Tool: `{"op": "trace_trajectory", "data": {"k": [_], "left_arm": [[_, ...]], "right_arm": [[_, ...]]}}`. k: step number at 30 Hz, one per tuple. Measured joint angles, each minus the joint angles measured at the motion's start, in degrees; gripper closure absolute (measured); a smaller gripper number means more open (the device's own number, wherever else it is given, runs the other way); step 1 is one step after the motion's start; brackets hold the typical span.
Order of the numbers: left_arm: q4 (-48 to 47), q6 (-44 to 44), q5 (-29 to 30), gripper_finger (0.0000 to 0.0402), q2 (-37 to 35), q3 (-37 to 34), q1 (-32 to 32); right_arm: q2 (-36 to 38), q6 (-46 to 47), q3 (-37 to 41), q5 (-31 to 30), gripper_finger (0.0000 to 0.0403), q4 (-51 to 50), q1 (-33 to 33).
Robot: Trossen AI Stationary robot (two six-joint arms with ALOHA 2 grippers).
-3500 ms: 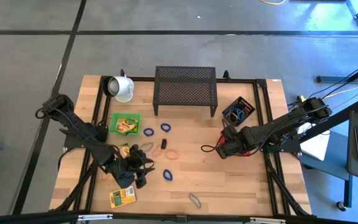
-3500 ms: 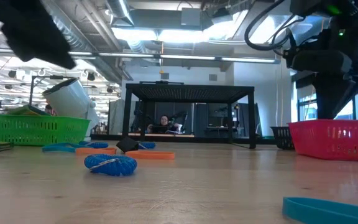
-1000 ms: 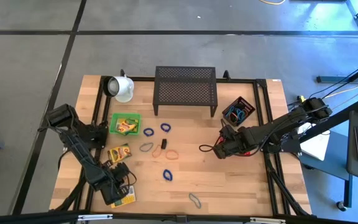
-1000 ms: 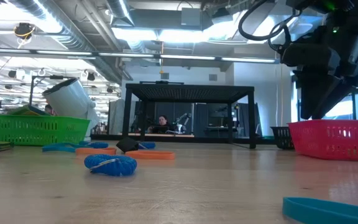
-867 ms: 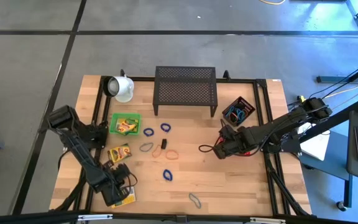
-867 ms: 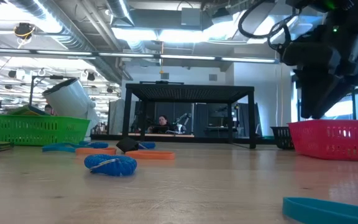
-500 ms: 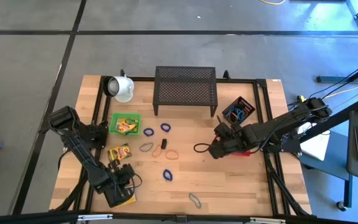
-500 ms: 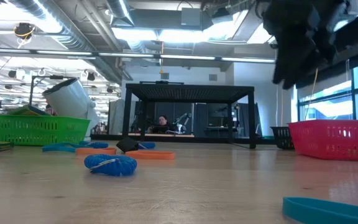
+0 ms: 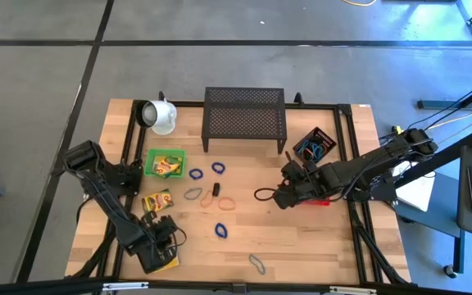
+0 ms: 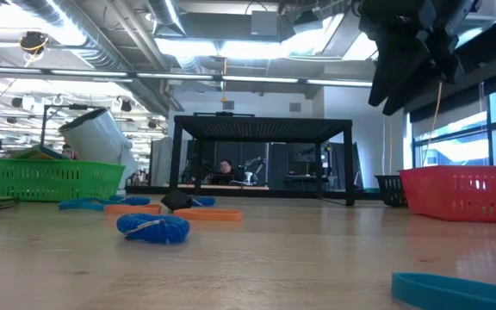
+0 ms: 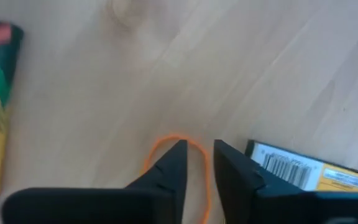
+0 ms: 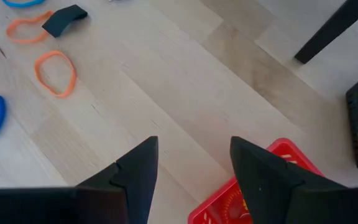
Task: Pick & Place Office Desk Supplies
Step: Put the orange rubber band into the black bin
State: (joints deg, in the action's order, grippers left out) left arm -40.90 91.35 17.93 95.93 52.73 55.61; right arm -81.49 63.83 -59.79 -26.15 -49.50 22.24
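Observation:
The orange rubber band is far from the black basket, so my left gripper needs to pinch the band's strand (image 11: 207, 171) and pass the band to my right gripper.
My left gripper (image 9: 162, 239) hovers by the table's near left corner, beside a yellow-and-green crayon box (image 11: 300, 171). In its wrist view the gripper (image 11: 197, 149) is partly open over an orange rubber band (image 11: 166, 144). A second crayon box (image 9: 157, 201) lies flat farther in. My right gripper (image 9: 278, 197) is raised above the table's right half, with its fingers (image 12: 194, 146) open and nothing between them. Blue (image 9: 221, 230), grey (image 9: 256, 263) and orange (image 9: 226, 203) bands and a black clip (image 9: 215, 190) lie flat mid-table. My left gripper comes from above, pointing down, and has one strand of the orange rubber band (image 11: 202, 177) between its two fingers. The rest of the loop curves around one fingertip (image 11: 178, 155). I cannot tell whether the band is lifted off the wood.
A green basket (image 9: 165, 162) holds crayons at the left. A red basket (image 12: 253, 193) sits under my right arm, with a small black basket (image 9: 315, 146) of bands behind it. The black mesh rack (image 9: 244, 119) and white mug (image 9: 161, 115) stand at the far edge.
My right gripper has risen and moved a little toward the table's left, away from the red basket, and has stayed open. My left gripper has moved across and down toward the near crayon box.

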Motion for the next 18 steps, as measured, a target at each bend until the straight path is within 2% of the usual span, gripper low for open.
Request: {"op": "trace_trajectory", "data": {"k": [6, 10, 14, 18], "left_arm": [[1.62, 0.90, -1.92, 0.0269, 3.86, 0.39, 0.07], [1.30, 0.92, -0.79, 0.0258, 5.56, 0.52, 0.15], [1.02, 0.88, 0.43, 0.0283, 5.63, 0.48, 0.20], [-0.20, 0.65, 0.58, 0.0341, 5.72, 0.46, 0.17]], "right_arm": [[0.00, -0.02, 0.00, 0.00, 0.0201, 0.00, 0.00], [0.00, -0.02, 0.00, 0.00, 0.0201, 0.00, -0.01], [0.00, -0.02, 0.00, 0.00, 0.0201, 0.11, 0.00], [0.00, -0.04, 0.00, -0.26, 0.0201, 0.22, 0.00]]}}
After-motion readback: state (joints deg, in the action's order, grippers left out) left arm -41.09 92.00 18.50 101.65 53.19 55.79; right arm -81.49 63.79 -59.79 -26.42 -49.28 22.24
